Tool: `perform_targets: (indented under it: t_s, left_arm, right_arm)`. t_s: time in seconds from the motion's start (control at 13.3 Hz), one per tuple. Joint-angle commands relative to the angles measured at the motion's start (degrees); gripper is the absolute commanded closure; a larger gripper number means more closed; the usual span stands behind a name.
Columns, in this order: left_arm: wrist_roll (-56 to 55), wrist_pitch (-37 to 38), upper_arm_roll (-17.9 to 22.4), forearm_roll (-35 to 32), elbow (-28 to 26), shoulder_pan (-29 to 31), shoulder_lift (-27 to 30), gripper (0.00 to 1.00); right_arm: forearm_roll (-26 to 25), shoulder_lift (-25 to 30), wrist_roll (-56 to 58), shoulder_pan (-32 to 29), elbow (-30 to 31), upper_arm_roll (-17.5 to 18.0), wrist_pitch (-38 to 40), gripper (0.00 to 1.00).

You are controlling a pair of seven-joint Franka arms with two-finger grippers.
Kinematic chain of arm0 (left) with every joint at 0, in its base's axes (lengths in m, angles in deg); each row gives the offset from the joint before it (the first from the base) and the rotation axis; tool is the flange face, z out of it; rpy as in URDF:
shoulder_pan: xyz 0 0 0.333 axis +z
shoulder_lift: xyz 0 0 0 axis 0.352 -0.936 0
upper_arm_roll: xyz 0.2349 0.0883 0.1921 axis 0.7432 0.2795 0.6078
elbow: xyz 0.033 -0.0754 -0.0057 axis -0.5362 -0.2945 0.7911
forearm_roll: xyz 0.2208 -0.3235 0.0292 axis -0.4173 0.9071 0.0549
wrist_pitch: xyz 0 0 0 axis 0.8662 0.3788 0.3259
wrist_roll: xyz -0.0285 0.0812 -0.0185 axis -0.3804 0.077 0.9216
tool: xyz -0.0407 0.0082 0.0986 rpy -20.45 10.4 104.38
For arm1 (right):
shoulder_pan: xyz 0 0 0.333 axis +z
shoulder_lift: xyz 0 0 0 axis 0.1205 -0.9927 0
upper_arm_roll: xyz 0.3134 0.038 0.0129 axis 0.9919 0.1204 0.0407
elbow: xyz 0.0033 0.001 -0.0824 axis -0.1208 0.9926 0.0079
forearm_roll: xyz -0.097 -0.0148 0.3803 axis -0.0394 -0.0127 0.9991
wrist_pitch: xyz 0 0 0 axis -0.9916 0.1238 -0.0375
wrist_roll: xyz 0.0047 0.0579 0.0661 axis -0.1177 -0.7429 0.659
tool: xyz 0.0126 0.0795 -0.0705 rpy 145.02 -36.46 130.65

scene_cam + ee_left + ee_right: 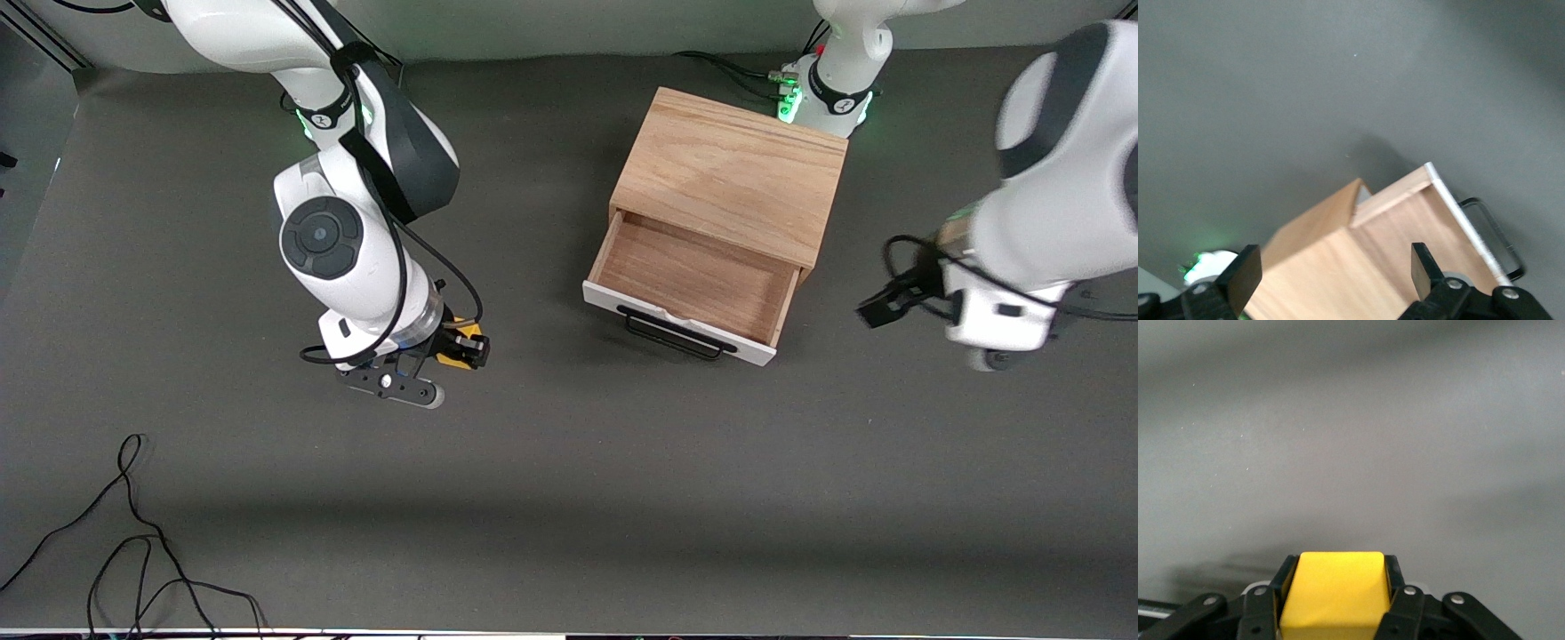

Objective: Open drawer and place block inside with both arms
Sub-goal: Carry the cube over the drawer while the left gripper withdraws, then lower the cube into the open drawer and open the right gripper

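Observation:
My right gripper has a release ahead for the yellow block, which is over the bare table now. It will let go of it inside the drawer [659,283], behind the end of the black handle nearest that gripper.
The drawer [693,277] stands pulled open from its light-oak box [733,164], its wood interior bare and its black handle [671,331] facing the front camera. My right gripper [458,348] is shut on the yellow block [460,342], over the bare table toward the right arm's end from the drawer. In the right wrist view the block [1335,593] fills the gap between the fingers [1395,577]. My left gripper [889,302] is open and empty, up in the air beside the drawer toward the left arm's end. The left wrist view shows its fingers [1245,277] wide apart over the box, and the open drawer [1418,220].
The table is covered with a dark grey mat [569,462]. Loose black cables [133,551] lie near the front edge at the right arm's end. The left arm's green-lit base [787,102] stands just past the box.

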Motion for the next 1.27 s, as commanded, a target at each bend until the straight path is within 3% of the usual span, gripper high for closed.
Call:
perform_targets:
  t_s: [0.0,0.38,0.53,0.82,1.2]
  left_arm:
    - [16.53,-0.48,-0.18,4.07,-7.35,7.29,6.17,0.0]
    - [34.76,-7.06,0.17,4.61,-20.17,13.56,15.92,0.0]
    - [35.49,-10.32,0.09,4.61,-24.14,13.48,19.18,0.0]
    - [37.85,-11.29,0.17,4.43,-23.55,13.56,19.28,0.0]
    - [42.88,-12.96,1.93,4.52,-22.84,13.13,19.11,0.0]
  right_arm:
    - [-1.01,-2.68,-7.17,5.72,-5.04,-0.32,2.2,1.0]
    - [-0.74,-9.26,-16.22,15.12,-12.51,-0.23,1.67,1.0]
    - [-0.48,-10.76,-18.6,16.45,-13.14,-0.05,0.8,1.0]
    - [-0.39,-13.83,-25.02,16.9,-13.23,4.34,-5.78,1.0]
    - [-1.01,-18.93,-29.06,20.05,-13.32,4.61,-13.69,1.0]
